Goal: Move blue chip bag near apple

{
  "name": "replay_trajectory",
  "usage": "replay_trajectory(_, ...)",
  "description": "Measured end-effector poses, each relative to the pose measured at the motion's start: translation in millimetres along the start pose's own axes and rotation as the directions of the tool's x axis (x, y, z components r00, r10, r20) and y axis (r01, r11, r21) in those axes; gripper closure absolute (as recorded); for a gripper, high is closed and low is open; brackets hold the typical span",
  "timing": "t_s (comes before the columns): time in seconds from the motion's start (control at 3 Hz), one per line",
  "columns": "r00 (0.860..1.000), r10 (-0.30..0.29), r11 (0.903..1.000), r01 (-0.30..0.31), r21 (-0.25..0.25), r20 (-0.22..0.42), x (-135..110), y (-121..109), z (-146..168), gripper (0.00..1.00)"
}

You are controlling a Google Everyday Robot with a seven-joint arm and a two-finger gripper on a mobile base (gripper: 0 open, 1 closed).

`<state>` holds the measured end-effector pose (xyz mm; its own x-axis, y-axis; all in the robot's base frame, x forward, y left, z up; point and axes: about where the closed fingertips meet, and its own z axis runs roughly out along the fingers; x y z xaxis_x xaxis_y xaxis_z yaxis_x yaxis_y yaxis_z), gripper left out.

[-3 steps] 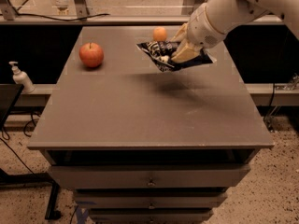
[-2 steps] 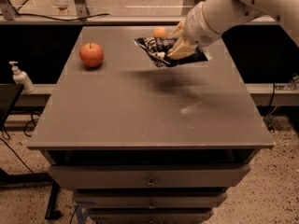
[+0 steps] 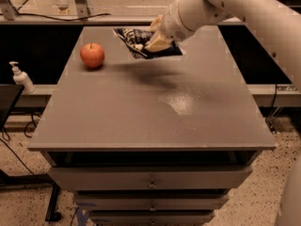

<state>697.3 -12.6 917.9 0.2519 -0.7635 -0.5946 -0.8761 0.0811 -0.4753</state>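
The blue chip bag, still hanging above the table's far part, will go from my gripper down onto the grey table [image 3: 129, 63], next to the red apple on its arm side.
The blue chip bag [image 3: 143, 43] is dark and crinkled with white lettering. It hangs in the air above the far part of the grey table [image 3: 141, 107], its shadow falling on the tabletop below. My gripper [image 3: 155, 40] is shut on the blue chip bag, at the end of the white arm coming in from the upper right. The red apple [image 3: 92, 55] stands on the table at the far left, to the left of the bag and apart from it. The smaller orange fruit is hidden behind the arm.
A white pump bottle [image 3: 21, 77] stands on a lower ledge left of the table. Drawers run below the table's front edge [image 3: 150, 147]. A rail and cables run behind the table.
My gripper has carried the chip bag to the left, toward the apple, still off the table. The arm now covers the orange fruit. The apple has not moved.
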Motion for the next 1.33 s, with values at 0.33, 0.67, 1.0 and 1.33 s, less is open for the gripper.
replay_trajectory(0.33,0.998,0.002,0.9999,-0.001,-0.015,0.059,-24.3,-0.5,28.1,1.0)
replay_trajectory(0.67,0.997,0.005,0.9991,-0.002,-0.043,0.083,-38.6,6.9,50.7,1.0)
replay_trajectory(1.0,0.996,0.026,0.9973,-0.02,-0.07,0.087,-43.0,19.6,66.7,1.0)
replay_trajectory(1.33,0.996,0.047,0.9954,-0.04,-0.087,0.077,-42.1,33.8,75.0,1.0)
